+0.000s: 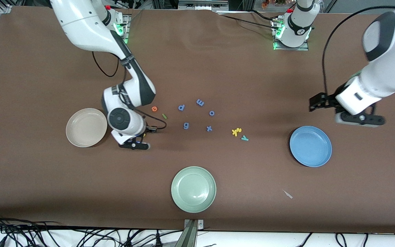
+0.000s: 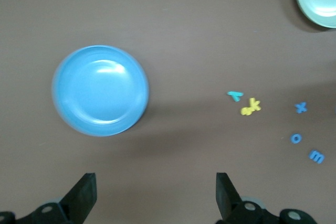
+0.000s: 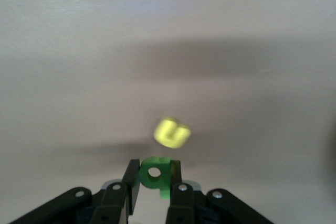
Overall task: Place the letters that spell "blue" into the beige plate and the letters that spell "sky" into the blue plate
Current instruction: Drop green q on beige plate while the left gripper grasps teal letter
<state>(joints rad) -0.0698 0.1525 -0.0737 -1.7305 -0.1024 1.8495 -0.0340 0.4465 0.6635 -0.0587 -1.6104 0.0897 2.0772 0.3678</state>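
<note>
I will use my right gripper to set the green b down just off the beige plate's middle [image 1: 91, 133], toward the pale green plate.
My right gripper [image 3: 155, 171] is shut on the green b [image 3: 164, 180], low over the table beside the beige plate [image 1: 86, 127]. The yellow u [image 3: 172, 132] lies on the table close to its fingertips. The orange e [image 1: 154, 108] and the green l [image 1: 164, 116] lie toward the bases from that gripper [image 1: 134, 143]. Yellow s and k [image 1: 236, 131] touch each other, with the teal y [image 1: 244, 138] beside them. My left gripper [image 2: 156, 195] hangs open and holds nothing, over bare table next to the blue plate [image 1: 310, 145].
Blue letters p [image 1: 181, 107], m [image 1: 200, 102], o [image 1: 212, 113], g [image 1: 186, 126] and x [image 1: 209, 128] are scattered mid-table. A pale green plate [image 1: 193, 189] sits nearest the front camera. A small white scrap [image 1: 287, 194] lies between it and the blue plate.
</note>
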